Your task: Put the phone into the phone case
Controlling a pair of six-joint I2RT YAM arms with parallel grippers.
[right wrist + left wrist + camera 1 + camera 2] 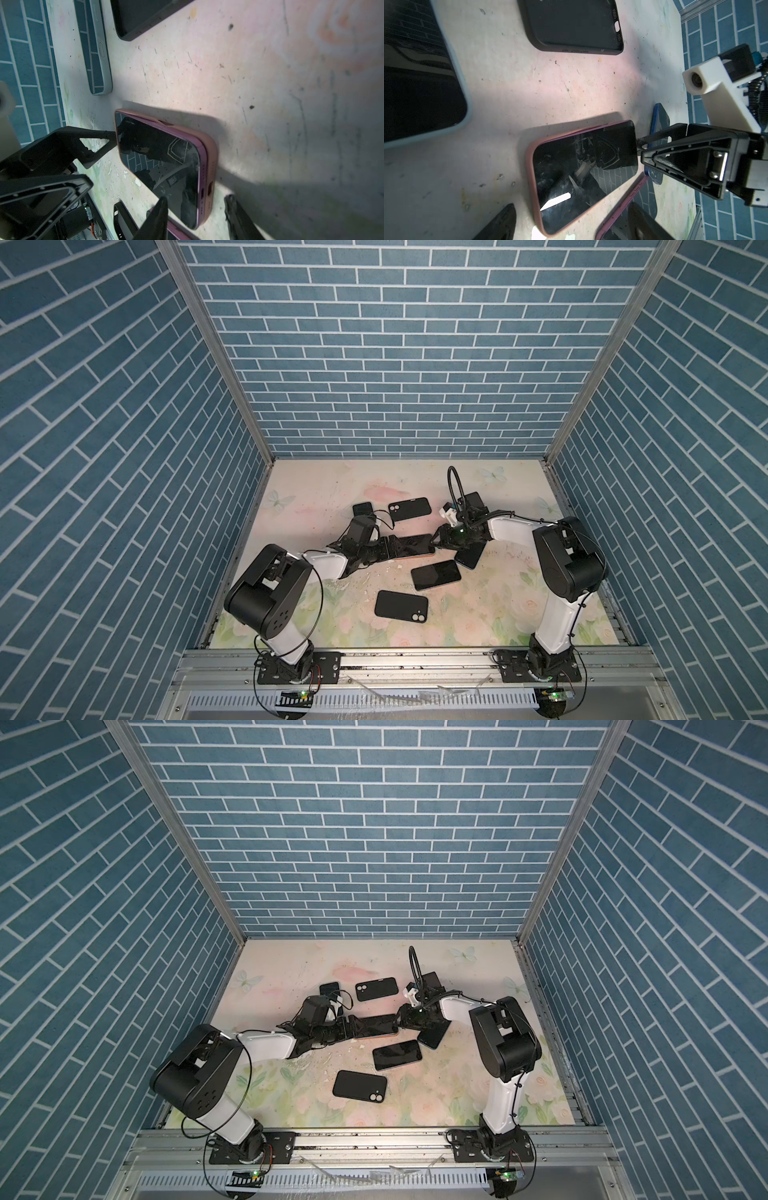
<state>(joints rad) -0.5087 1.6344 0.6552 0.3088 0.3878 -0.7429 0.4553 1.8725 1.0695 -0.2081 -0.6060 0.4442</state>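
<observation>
Next, my left gripper lifts the case by its opposite end point(537, 196), as the phone's charging-port end sits above the case's rim, before my right gripper pinches both together.
A purple phone point(412, 544) lies screen up inside a salmon-pink phone case point(530, 166) mid-table, seen in both top views. At the charging-port end point(202, 193) the phone's purple edge shows above the case rim. My left gripper point(392, 548) is open and straddles one short end, its fingers point(500, 224) clear of the case. My right gripper point(438, 537) stands open around the opposite end, with one finger point(239, 218) apart from the case and the other finger overlapping the screen edge in view.
Empty black cases lie behind point(409, 509) and in front point(401, 606). A dark phone point(436, 574) sits just in front of the cased one. A blue phone point(469, 559) lies under the right wrist. A light-blue cased phone point(425, 93) lies behind the left wrist.
</observation>
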